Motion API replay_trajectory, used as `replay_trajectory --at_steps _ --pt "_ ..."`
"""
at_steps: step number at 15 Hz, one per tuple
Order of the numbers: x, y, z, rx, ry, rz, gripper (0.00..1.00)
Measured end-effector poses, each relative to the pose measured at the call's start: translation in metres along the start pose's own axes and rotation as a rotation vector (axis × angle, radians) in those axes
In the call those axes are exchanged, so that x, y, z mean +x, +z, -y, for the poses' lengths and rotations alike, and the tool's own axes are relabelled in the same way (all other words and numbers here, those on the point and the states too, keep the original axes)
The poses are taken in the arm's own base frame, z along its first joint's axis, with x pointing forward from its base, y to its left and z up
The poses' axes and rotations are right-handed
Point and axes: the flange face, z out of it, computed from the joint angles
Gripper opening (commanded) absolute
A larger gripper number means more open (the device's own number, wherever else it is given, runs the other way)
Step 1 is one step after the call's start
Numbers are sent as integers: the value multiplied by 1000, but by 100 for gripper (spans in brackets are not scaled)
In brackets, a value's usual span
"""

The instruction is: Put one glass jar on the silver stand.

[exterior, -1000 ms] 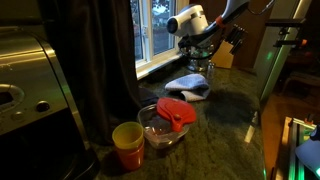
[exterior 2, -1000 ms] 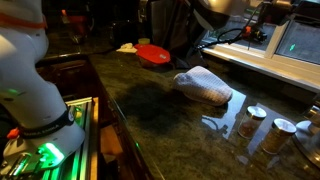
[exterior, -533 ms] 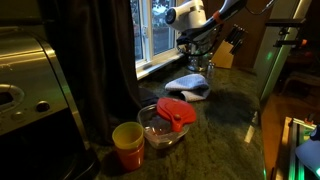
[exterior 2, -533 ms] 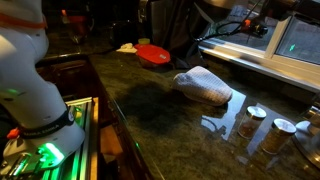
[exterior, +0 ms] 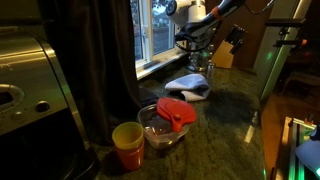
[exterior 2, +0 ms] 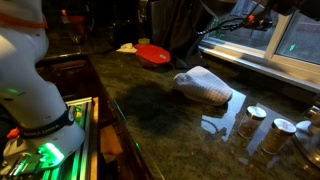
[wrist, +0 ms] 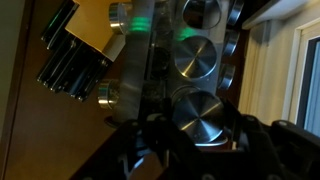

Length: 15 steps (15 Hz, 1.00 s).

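Next, I let go of the glass jar on the silver stand, at the end of the silver-lidded row (exterior: 193, 58) (wrist: 199, 114) nearest the window.
In the wrist view my gripper (wrist: 193, 135) is shut on a glass jar (wrist: 195, 118) with a round silver lid, a finger on each side. Right behind it stands the silver stand (wrist: 150, 60), with more silver-lidded jars (wrist: 195, 57) on its tiers. In an exterior view my gripper (exterior: 190, 38) hangs by the window, above the silver stand (exterior: 203, 63). Two more glass jars (exterior 2: 256, 119) stand on the counter at the lower right of an exterior view. My gripper is partly in that view.
A wooden knife block (wrist: 85, 40) (exterior: 226, 55) with black handles stands beside the stand. A folded cloth (exterior: 187, 85) (exterior 2: 205, 87) lies on the dark counter. A glass bowl with a red lid (exterior: 168, 120), a yellow cup (exterior: 127, 146) and a coffee machine (exterior: 25, 85) stand nearer.
My gripper has risen a little and shifted toward the window, above the stand. Nothing on the counter has moved.
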Motion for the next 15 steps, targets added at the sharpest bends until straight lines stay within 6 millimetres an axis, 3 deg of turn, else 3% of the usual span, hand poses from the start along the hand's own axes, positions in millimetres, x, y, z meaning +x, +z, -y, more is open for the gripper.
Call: replay_trajectory --at_steps 15 --pt "41 15 -6 16 156 152 24"
